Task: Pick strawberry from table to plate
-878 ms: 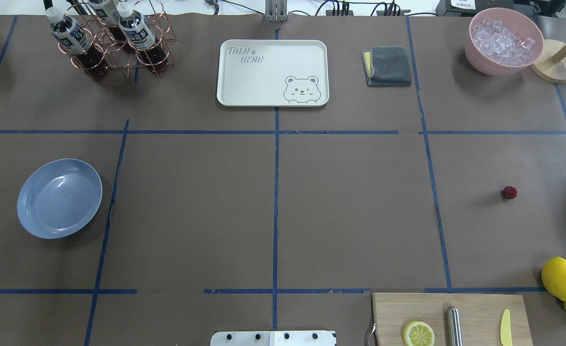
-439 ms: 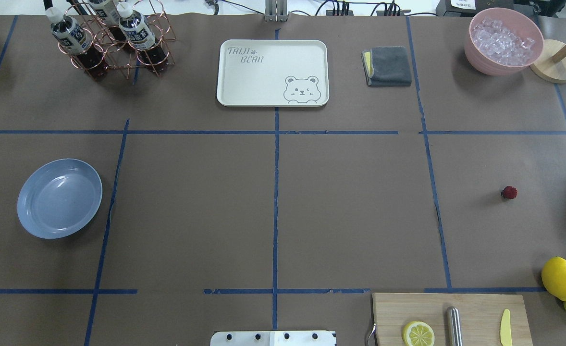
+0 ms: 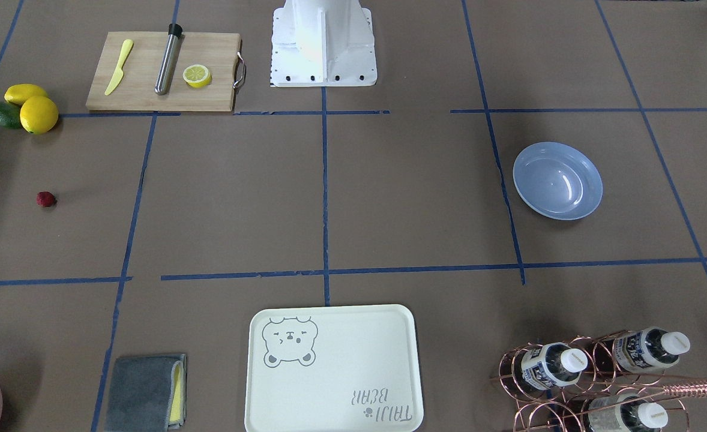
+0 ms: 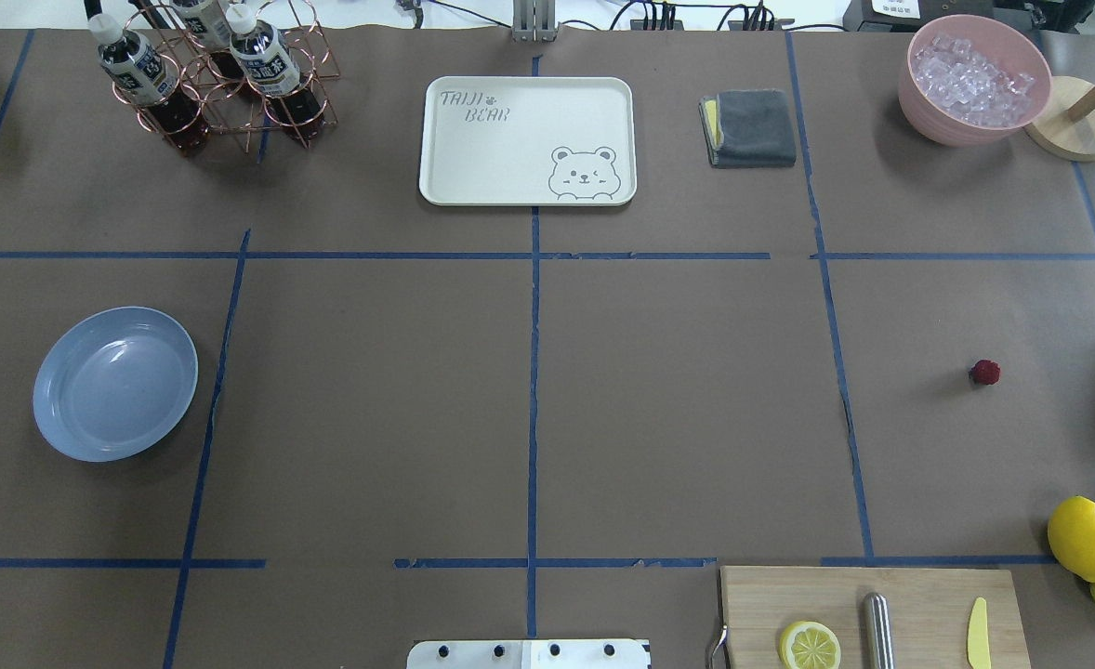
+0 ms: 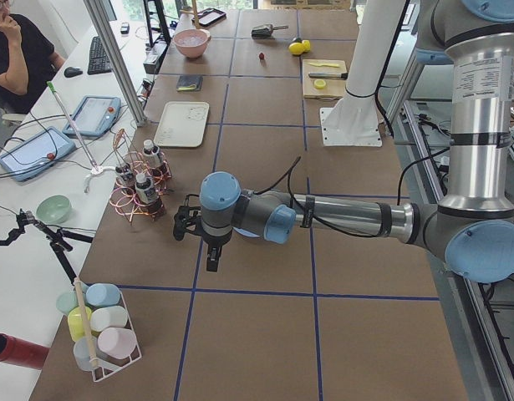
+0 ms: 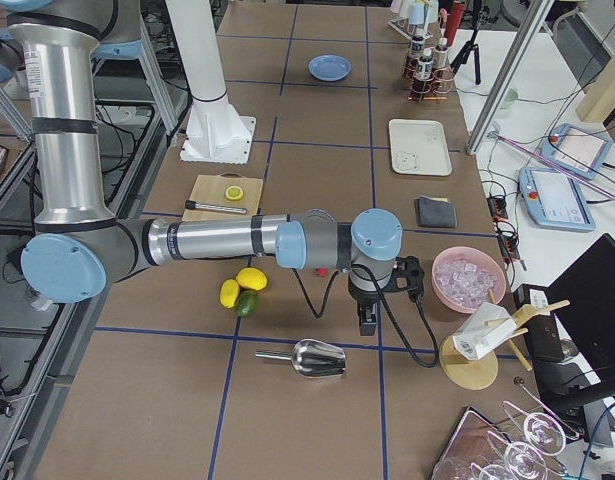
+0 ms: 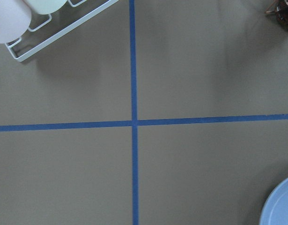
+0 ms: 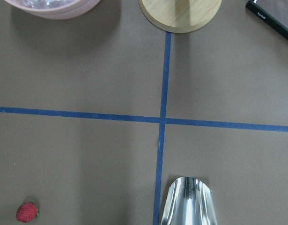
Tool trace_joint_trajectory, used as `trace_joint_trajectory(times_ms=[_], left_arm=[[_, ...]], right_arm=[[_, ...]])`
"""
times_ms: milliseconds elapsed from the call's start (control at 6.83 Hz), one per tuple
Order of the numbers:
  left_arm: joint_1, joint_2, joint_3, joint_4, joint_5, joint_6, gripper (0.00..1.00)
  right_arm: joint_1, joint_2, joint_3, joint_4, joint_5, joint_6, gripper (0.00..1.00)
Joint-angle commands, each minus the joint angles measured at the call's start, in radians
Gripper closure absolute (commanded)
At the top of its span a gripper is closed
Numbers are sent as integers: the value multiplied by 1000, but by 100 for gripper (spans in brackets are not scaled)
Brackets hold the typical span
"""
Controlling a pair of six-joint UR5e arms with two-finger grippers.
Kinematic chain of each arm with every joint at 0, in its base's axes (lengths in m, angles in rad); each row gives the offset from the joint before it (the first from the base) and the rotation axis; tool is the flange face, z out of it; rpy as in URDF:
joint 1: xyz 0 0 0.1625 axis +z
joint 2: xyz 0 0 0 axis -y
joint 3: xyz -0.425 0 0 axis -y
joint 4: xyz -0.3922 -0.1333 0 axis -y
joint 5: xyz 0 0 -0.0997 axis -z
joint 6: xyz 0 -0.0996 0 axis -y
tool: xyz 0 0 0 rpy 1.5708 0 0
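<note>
The pale blue plate is next for my left gripper, which should go to it and close on the plate's rim (image 3: pixel 600 179), at the side farthest from the strawberry.
The strawberry (image 4: pixel 984 373), small and dark red, lies on the brown table (image 4: pixel 678 409) at the right, also seen as the strawberry (image 3: pixel 45 199) and low left in the right wrist view (image 8: pixel 27 212). The pale blue plate (image 4: pixel 115 384) sits empty at the far left; a piece of its rim (image 7: pixel 279 206) shows in the left wrist view. Only the side views show the grippers. My left gripper (image 5: pixel 213 261) hangs over the table, past the plate. My right gripper (image 6: pixel 367 320) hangs between the lemons and the pink bowl. I cannot tell whether either is open or shut.
A cream bear tray (image 4: pixel 527 139), grey cloth (image 4: pixel 750 127), pink ice bowl (image 4: pixel 973 79) and bottle rack (image 4: pixel 217 74) line the far side. A cutting board (image 4: pixel 868 618), lemons (image 4: pixel 1084 537) and a metal scoop (image 8: pixel 188 201) lie near the right end. A person (image 5: pixel 14 58) sits beside the table.
</note>
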Motion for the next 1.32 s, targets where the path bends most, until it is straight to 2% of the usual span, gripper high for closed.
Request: trace_joint_trajectory(times_ms=[0, 146, 439, 585, 878, 1024, 1171], left_arm=[[174, 91, 7, -355, 5, -344, 0], [272, 94, 17, -427, 52, -473, 0], [416, 88, 33, -461, 198, -592, 4], [447, 85, 39, -461, 238, -599, 5], [483, 77, 71, -467, 248, -599, 9], [524, 77, 79, -469, 299, -602, 13], [535, 77, 87, -470, 304, -601, 20]], right_arm=[[-4, 29, 20, 0, 0, 1, 0], [-3, 46, 25, -2, 0, 1, 0], [-4, 44, 25, -2, 19, 1, 0], [-7, 44, 16, -2, 20, -3, 0], [-15, 44, 17, -2, 21, -1, 0], [-21, 44, 16, -2, 21, 0, 0], [-24, 44, 17, -2, 21, 1, 0]])
